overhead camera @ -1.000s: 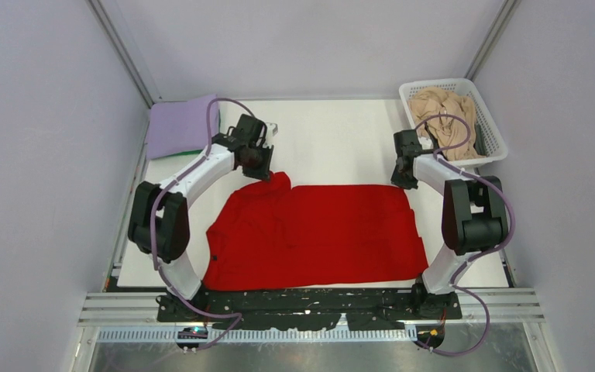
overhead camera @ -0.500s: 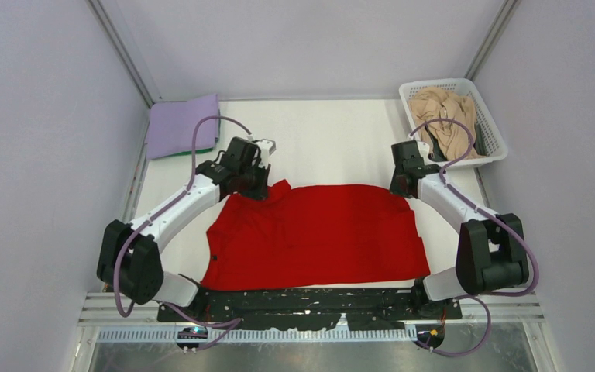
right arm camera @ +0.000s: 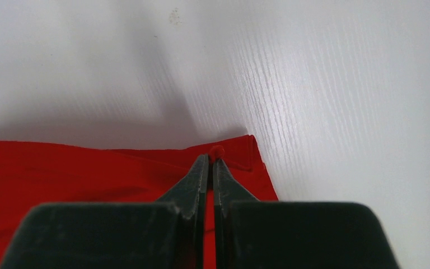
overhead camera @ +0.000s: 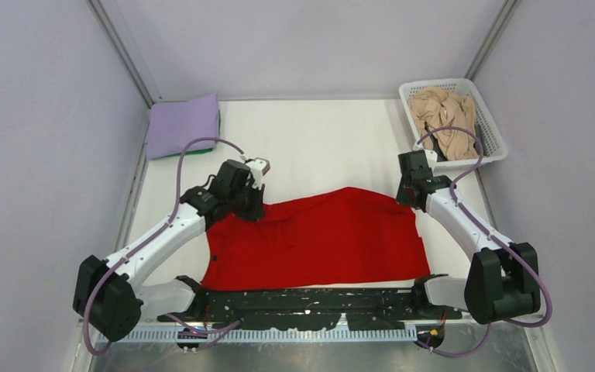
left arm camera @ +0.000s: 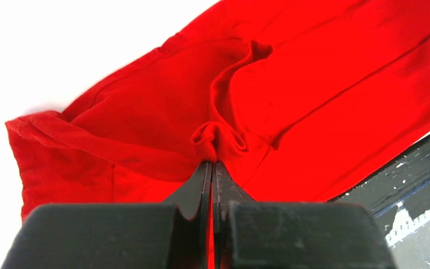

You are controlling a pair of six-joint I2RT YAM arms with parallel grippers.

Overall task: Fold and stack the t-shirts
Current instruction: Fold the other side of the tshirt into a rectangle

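Observation:
My right gripper needs to release the held corner of the red t-shirt, which lies across the table's near half, on the shirt's basket-side edge, at the small notch [overhead camera: 417, 235] [right arm camera: 262, 165].
The red t-shirt [overhead camera: 318, 240] lies across the near half of the table, its far edge lifted and sagging toward the front. My left gripper [overhead camera: 252, 209] is shut on a bunched pinch of its far left corner [left arm camera: 218, 140]. My right gripper [overhead camera: 409, 198] is shut on its far right corner [right arm camera: 241, 151]. The folded lavender t-shirt [overhead camera: 182, 124] lies at the far left, with a green edge [overhead camera: 194, 152] showing beneath it. The beige t-shirt [overhead camera: 443, 120] is crumpled in the basket.
The white lattice basket [overhead camera: 494, 132] stands at the far right corner. The black base plate [overhead camera: 310, 302] runs along the near edge. Bare white table [overhead camera: 325, 147] lies beyond the red shirt. Enclosure walls stand on both sides.
Both grippers have drawn the red shirt's far edge toward the near side, the left one further. The shirt's far part has folded forward and the arms have swung outward.

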